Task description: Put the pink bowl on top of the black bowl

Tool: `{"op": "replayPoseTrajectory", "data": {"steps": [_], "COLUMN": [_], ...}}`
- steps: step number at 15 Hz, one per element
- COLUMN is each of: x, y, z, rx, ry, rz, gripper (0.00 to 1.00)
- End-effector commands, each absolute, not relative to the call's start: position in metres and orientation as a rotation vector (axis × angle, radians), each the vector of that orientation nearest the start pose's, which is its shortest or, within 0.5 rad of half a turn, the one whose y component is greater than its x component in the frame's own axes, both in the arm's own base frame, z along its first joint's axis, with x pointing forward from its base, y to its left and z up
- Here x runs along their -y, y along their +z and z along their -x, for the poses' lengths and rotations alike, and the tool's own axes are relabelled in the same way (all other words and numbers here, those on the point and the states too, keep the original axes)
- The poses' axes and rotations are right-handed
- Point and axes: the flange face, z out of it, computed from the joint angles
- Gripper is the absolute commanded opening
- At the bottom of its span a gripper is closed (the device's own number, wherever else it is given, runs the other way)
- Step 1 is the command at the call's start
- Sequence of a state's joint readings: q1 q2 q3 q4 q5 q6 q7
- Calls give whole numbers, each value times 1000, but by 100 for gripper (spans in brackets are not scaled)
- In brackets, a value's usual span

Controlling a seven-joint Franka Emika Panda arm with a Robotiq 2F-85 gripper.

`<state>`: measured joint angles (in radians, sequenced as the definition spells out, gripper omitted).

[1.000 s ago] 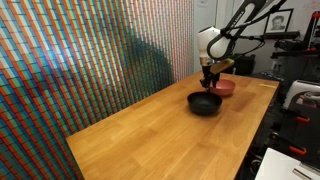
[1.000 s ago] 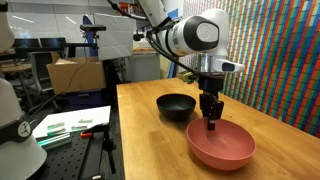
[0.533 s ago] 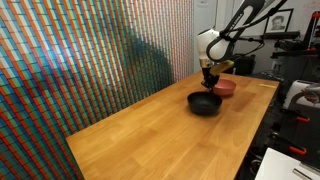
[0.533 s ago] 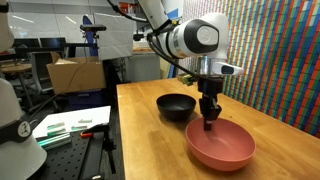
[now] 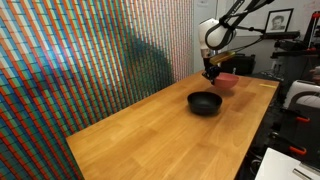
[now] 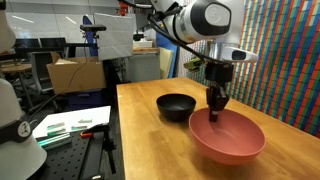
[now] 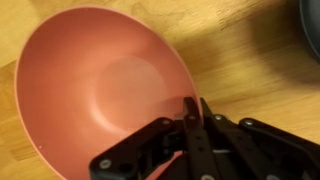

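The robot's gripper will release the pink bowl so it is nested inside the opening of the black bowl [image 5: 205, 100].
The pink bowl [image 6: 228, 137] hangs tilted above the wooden table, lifted by its rim. My gripper [image 6: 214, 106] is shut on that rim at the bowl's near-left edge. In the wrist view the pink bowl [image 7: 100, 85] fills the left half, with the closed fingers [image 7: 195, 108] pinching its rim. The black bowl [image 6: 176, 106] sits on the table to the left of the pink bowl and behind it. In an exterior view the black bowl [image 5: 204, 102] lies on the table in front of my gripper [image 5: 212, 75] and the pink bowl [image 5: 226, 79] is raised behind it.
The wooden table [image 5: 150, 130] runs along a multicoloured patterned wall [image 5: 80, 60]. Lab equipment and a cardboard box [image 6: 75, 73] stand beyond the table's edge. A bench with papers [image 6: 70, 125] is at the lower left.
My gripper has risen with the pink bowl held by its rim. The bowl has left the table and now hangs tilted. The black bowl has not moved.
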<state>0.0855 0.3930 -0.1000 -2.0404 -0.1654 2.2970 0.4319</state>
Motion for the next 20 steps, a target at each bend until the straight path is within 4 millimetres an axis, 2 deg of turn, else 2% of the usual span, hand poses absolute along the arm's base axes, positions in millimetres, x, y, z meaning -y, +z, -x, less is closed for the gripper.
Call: {"op": "replayPoseTrajectory", "data": {"steps": [1,2,5,10,15,20], "x": [4,-2,-38,-109,-163,-192], "y": [296,307,331,346,342,320], "z": [-576,-575,-566,-537,-501,-481], "rx": [-485,-462,-335,-103,140,292], "ry": [83,34,-64,-109,-125,-163], "rz": [3233,3226,3225,3205,3175,3165], "gripper": [1,1,1,1,1,1]}}
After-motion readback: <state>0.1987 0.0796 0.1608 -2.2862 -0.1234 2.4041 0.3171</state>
